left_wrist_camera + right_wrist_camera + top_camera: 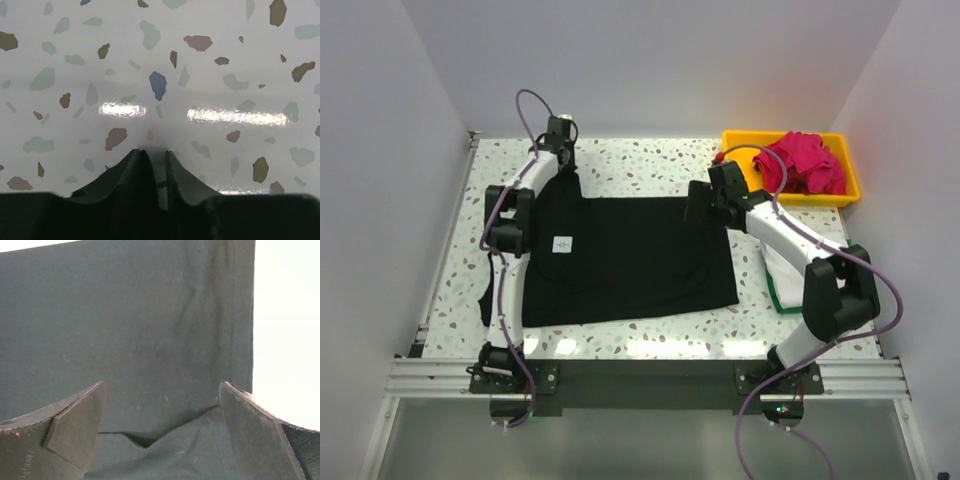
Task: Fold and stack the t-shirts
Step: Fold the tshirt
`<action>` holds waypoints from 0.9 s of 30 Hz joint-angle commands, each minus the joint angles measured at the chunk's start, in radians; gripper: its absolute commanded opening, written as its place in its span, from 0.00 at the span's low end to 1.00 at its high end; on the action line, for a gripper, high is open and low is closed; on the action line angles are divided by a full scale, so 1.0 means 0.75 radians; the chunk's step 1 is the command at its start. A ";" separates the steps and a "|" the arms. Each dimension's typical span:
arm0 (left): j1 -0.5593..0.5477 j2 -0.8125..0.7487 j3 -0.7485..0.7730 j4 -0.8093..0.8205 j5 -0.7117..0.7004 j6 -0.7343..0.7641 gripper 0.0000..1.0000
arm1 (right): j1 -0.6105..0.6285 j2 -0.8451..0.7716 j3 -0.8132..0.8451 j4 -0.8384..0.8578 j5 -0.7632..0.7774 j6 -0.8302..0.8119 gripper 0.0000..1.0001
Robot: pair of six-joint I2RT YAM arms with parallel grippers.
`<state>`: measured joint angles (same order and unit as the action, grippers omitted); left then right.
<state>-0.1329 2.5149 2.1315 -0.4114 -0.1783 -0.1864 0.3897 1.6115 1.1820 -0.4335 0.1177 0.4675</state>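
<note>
I will move my right gripper next to close on the black t-shirt's far edge (687, 198), just beside its corner that is nearest the yellow tray.
The large black t-shirt (630, 260) lies spread flat on the table, its small white label (562, 243) near the left. My left gripper (563, 160) is at the shirt's far left sleeve. In the left wrist view its jaws (157, 151) stand almost together over bare table, with black cloth held between them. My right gripper (701, 206) is open just over the shirt's far right corner. The right wrist view shows it (162, 385) wide open above a wrinkle in the black cloth (150, 330) by the hem. A magenta shirt (807, 162) lies in the tray. A green (775, 297) cloth with a folded white cloth on it lies under my right arm.
The yellow plastic tray (840, 192) stands at the back right corner. Grey walls close in the table on the left, back and right. A metal rail (640, 378) runs along the near edge by the arm bases. Terrazzo tabletop (650, 165) shows behind the shirt.
</note>
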 commanded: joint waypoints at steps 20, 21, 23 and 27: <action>0.003 -0.547 -0.471 0.084 -0.116 -0.113 0.00 | -0.004 0.526 0.573 -0.009 0.371 0.052 0.99; 0.003 -0.567 -0.518 0.096 -0.120 -0.118 0.00 | -0.006 0.549 0.606 -0.025 0.383 0.056 0.99; 0.003 -0.629 -0.565 0.107 -0.134 -0.124 0.00 | -0.004 0.618 0.688 -0.060 0.430 0.058 0.98; 0.003 -0.725 -0.698 0.125 -0.157 -0.136 0.00 | -0.004 0.710 0.780 -0.054 0.463 0.037 0.92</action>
<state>-0.1329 2.0487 1.6661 -0.3679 -0.2649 -0.2554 0.3897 2.1094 1.6936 -0.4644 0.3988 0.4892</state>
